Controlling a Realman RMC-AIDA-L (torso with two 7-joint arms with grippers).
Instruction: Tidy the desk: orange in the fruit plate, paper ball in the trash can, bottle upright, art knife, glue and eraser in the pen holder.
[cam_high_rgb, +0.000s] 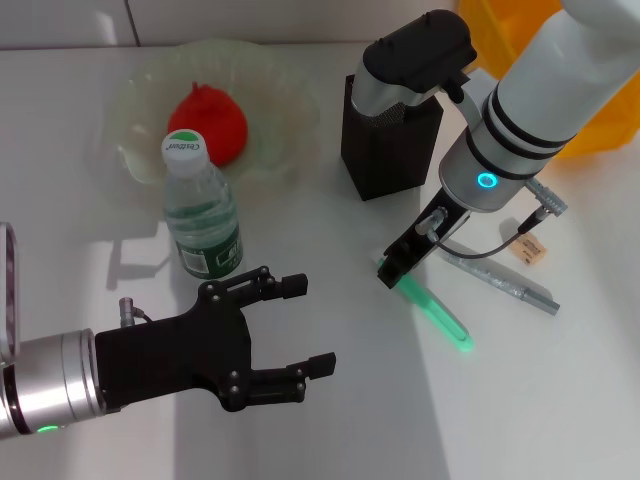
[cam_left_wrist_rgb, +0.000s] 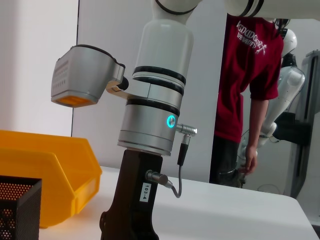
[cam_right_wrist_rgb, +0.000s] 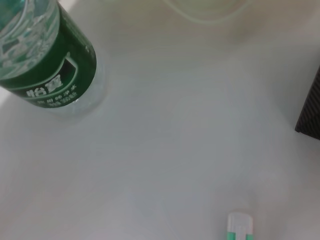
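Note:
I have my right gripper too near the far end of the green stick, so I should open it and grip farther (cam_high_rgb: 414, 294) along the stick before I lift it.
The orange (cam_high_rgb: 210, 122) lies in the pale green fruit plate (cam_high_rgb: 135, 95). In front of the plate the bottle (cam_high_rgb: 201, 208) (cam_right_wrist_rgb: 46, 60) stands upright. My left gripper (cam_high_rgb: 308, 325) is open beside and in front of the bottle, holding nothing. My right gripper (cam_high_rgb: 393, 268) is low at the far end of a green translucent stick (cam_high_rgb: 437, 312) (cam_right_wrist_rgb: 239, 227), probably the art knife, which lies on the table. A grey stick (cam_high_rgb: 503, 282), probably the glue, and the small eraser (cam_high_rgb: 531, 251) lie to its right. The black pen holder (cam_high_rgb: 390, 145) stands behind. The paper ball is out of view.
The yellow trash can (cam_high_rgb: 598, 130) (cam_left_wrist_rgb: 47, 170) sits at the back right, behind the pen holder (cam_left_wrist_rgb: 17, 210). A person in a red shirt (cam_left_wrist_rgb: 247, 75) stands beyond the table. White table (cam_high_rgb: 330, 240) lies bare between the bottle and the green stick.

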